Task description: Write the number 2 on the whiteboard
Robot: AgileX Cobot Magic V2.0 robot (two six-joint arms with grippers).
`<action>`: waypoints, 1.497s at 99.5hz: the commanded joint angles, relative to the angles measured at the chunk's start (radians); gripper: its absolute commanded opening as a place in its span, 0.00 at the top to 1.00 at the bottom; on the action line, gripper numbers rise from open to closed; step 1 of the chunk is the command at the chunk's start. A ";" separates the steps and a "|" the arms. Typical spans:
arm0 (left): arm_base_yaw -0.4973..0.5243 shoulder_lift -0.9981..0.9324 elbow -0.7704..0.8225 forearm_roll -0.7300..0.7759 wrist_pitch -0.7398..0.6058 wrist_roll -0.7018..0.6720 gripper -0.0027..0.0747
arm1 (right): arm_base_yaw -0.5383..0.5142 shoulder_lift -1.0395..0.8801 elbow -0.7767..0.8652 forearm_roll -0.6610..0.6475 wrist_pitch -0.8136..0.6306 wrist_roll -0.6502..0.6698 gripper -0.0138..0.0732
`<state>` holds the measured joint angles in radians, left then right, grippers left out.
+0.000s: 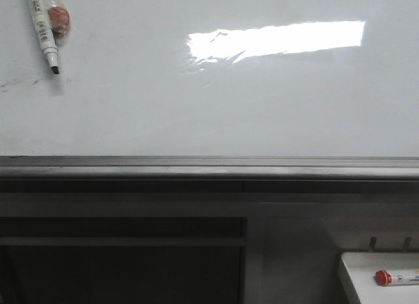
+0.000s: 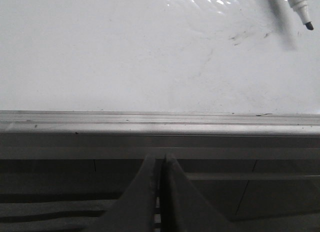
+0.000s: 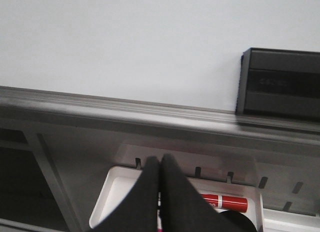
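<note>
The black-tipped marker hangs against the whiteboard, and my left gripper needs to go to it next and close on its lower body (image 1: 50,51), just above the black tip.
The whiteboard (image 1: 209,107) is glossy white with a bright glare and a grey rail (image 1: 209,165) along its lower edge. No number 2 shows on it, only faint dark smudges (image 1: 16,84). The board also shows in the left wrist view (image 2: 125,57) and the right wrist view (image 3: 125,42). My left gripper (image 2: 160,159) is shut and empty, below the rail. My right gripper (image 3: 160,161) is shut, above a small white tray (image 3: 117,192) holding a red-capped marker (image 3: 225,202). Neither gripper shows in the front view.
An uncapped black-tipped marker (image 1: 44,29) hangs against the board at the upper left beside a red round piece (image 1: 59,19); it also shows in the left wrist view (image 2: 300,7). A black eraser (image 3: 280,82) sits on the rail. The tray (image 1: 357,265) and marker (image 1: 396,276) are at the lower right.
</note>
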<state>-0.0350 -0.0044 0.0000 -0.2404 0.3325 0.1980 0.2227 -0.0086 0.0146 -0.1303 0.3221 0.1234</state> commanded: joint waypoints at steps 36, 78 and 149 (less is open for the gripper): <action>0.003 -0.027 0.013 -0.009 -0.069 -0.006 0.99 | -0.007 -0.022 0.025 -0.013 -0.039 -0.001 0.92; 0.003 -0.027 0.013 -0.009 -0.069 -0.006 0.99 | -0.007 -0.022 0.025 -0.013 -0.039 -0.001 0.92; 0.003 -0.027 0.011 -0.688 -0.137 -0.009 0.99 | -0.007 -0.020 0.025 0.251 -0.425 0.001 0.92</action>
<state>-0.0350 -0.0044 0.0000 -0.7152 0.2662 0.1962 0.2227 -0.0086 0.0146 -0.0151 0.1207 0.1234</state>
